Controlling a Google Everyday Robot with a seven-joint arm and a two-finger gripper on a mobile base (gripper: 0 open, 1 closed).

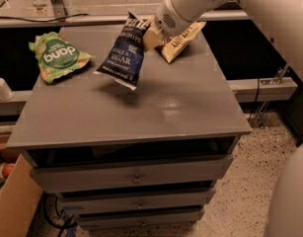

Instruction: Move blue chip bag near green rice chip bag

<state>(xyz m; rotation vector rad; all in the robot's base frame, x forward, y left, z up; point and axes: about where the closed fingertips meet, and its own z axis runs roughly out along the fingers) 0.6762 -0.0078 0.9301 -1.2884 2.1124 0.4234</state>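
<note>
Next, my gripper lets go of the blue chip bag against the right side of the green rice chip bag [75, 65].
My gripper [150, 32] hangs over the back middle of the grey cabinet top [180, 107] and is shut on the upper edge of the blue chip bag [123, 53]. The navy bag with white lettering hangs tilted in the air above the top and casts a shadow below it. The green rice chip bag [57, 56] lies flat at the back left corner of the top, a short way left of the hanging blue bag.
A brown-and-cream bag [182, 41] lies at the back of the top, just right of my gripper. The cabinet has drawers [136, 177] in front. A cardboard box [13, 201] stands on the floor at lower left. A rail runs behind the cabinet.
</note>
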